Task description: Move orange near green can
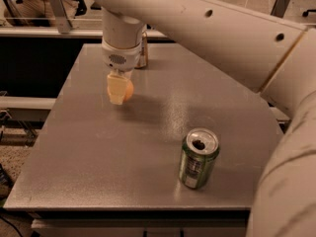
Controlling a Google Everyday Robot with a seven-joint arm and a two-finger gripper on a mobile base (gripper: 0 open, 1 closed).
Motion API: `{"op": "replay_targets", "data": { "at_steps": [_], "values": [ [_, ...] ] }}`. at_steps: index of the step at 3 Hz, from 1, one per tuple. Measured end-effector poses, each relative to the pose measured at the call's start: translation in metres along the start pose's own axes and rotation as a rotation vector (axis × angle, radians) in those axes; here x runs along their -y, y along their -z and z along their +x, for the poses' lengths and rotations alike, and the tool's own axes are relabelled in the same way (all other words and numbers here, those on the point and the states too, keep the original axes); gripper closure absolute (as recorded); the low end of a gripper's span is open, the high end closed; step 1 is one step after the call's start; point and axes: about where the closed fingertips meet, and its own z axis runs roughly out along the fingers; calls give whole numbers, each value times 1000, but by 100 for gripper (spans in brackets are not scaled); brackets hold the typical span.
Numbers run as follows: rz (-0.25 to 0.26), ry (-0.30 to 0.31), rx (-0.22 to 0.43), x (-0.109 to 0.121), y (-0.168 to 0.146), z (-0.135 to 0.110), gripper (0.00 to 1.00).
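The robot's gripper needs to put the orange down on the grey table (168,138) close behind the green can, toward the gold-brown can.
The orange (128,90) is a small round fruit at the far left of the grey table (98,172). It sits between the pale fingers (115,89) of my gripper (119,91), which reaches straight down and is shut on it, held up clear of the tabletop. Only the orange's right side shows past the fingers. The green can (198,158) stands upright near the table's front right, its silver top open. It is well apart from the orange, to the right and nearer the front edge.
A gold-brown can (143,54) stands at the back of the table, mostly hidden behind the wrist. My large white arm (222,38) spans the upper right. Dark gaps lie beyond the table's left and back edges.
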Motion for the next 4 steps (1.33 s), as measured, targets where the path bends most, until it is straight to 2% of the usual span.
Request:
{"op": "replay_targets", "data": {
  "at_steps": [1,2,3,4],
  "values": [
    [-2,-101,-3,-13,30,42,100],
    [-7,-180,-14,-33,55,81,100],
    [-30,-220,-31,-57,65,107,100],
    [-68,-227,-59,-86,60,123,100]
  ]
}}
